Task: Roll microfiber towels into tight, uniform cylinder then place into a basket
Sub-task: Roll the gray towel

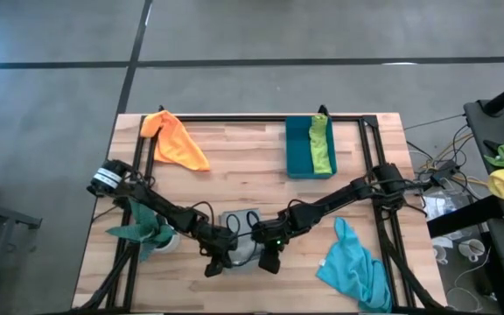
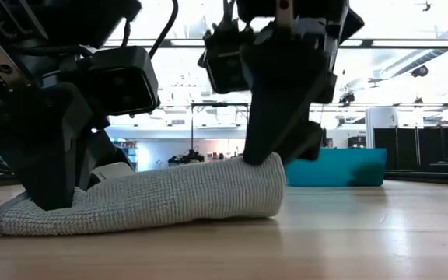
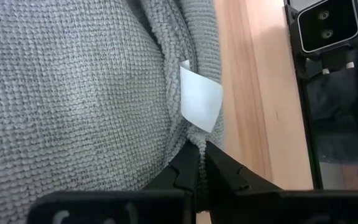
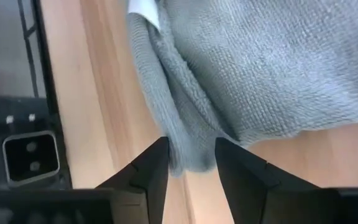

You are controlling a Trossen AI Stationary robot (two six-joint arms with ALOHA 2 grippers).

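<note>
The grey towel's folded edge will be let go by my left gripper along the towel's near end between my grippers [image 1: 249,257] [image 3: 182,118]. The towel now lies near the table's front edge.
The grey towel [image 1: 241,238] lies folded in a low, loose bundle on the table near its front edge, and in the low view it shows as a long hump [image 2: 162,198]. My left gripper [image 3: 201,158] is shut on its left end. My right gripper [image 4: 191,163] is open at the right end, one finger on each side of the cloth's folded edge [image 4: 188,146]. The lime green towel [image 1: 322,144] lies in the teal basket [image 1: 297,149] at the far right. The orange towel [image 1: 175,140] lies at the far left and the turquoise towel [image 1: 355,269] at the near right. My left gripper pinches the grey towel's hemmed edge [image 3: 194,142] between its two fingers, just beside the white label [image 3: 201,102]. The fingers come slanting down from the table's left. The towel lies on the table, slack. My right gripper stands over the towel's right end [image 2: 267,167]; whether it touches the cloth I cannot tell.
A green cloth in a white container [image 1: 151,232] stands under my left arm at the near left. A black frame rail [image 1: 376,166] runs along the table's right side. Bare wood lies between the grey towel and the basket.
</note>
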